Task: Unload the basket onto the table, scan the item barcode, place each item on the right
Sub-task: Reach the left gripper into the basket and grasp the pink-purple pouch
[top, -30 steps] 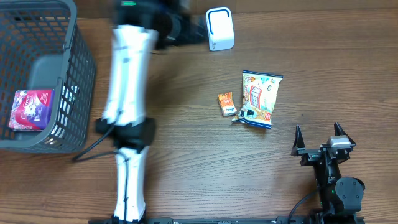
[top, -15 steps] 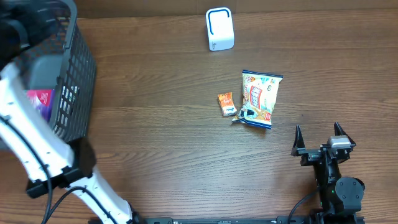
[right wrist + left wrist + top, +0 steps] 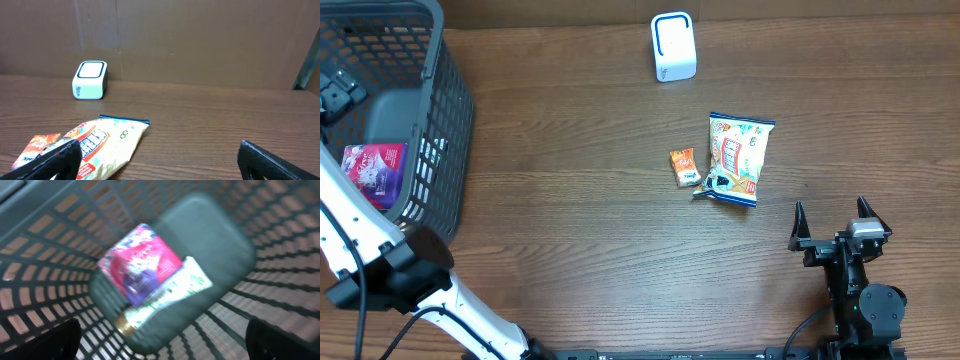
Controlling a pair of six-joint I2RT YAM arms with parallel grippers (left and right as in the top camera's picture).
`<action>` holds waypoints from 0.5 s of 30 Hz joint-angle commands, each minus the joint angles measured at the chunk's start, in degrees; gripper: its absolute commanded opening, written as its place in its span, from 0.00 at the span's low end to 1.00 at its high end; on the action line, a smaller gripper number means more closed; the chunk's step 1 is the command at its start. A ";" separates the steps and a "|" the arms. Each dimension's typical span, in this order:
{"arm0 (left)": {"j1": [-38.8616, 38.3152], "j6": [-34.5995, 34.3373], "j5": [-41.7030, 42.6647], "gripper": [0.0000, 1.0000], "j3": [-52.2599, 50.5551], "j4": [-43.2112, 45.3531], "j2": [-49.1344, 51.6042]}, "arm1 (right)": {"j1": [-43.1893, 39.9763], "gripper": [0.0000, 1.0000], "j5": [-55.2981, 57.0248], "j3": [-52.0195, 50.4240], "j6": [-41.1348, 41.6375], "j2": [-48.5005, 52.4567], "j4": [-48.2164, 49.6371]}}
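The pink packet in the grey basket is next, so next my left gripper moves down to it and closes on the packet's printed middle (image 3: 374,171) (image 3: 145,261).
My left gripper (image 3: 335,90) hangs open over the grey basket (image 3: 445,120) at the far left, with nothing between its fingers. In the left wrist view the gripper (image 3: 165,345) looks down at a pink packet (image 3: 141,262) lying beside a white-green tube (image 3: 167,292) on the basket floor. The pink packet (image 3: 372,172) also shows from overhead. The white scanner (image 3: 673,46) stands at the back. A snack bag (image 3: 738,158) and a small orange packet (image 3: 684,166) lie mid-table. My right gripper (image 3: 831,218) rests open at the front right, apart from them.
In the right wrist view the gripper (image 3: 160,160) faces the snack bag (image 3: 107,145), the orange packet (image 3: 37,147) and the scanner (image 3: 90,79), with a brown wall behind. The basket's mesh walls (image 3: 45,245) rise around the left gripper's view.
The left arm has swung from the back near the scanner over to the left, and now hangs above the basket. The right arm and the table items have not moved.
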 commanded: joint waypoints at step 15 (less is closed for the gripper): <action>-2.51 14.69 -11.15 1.00 -32.46 23.10 1.42 | -0.28 1.00 0.11 -0.59 -0.07 -0.57 0.33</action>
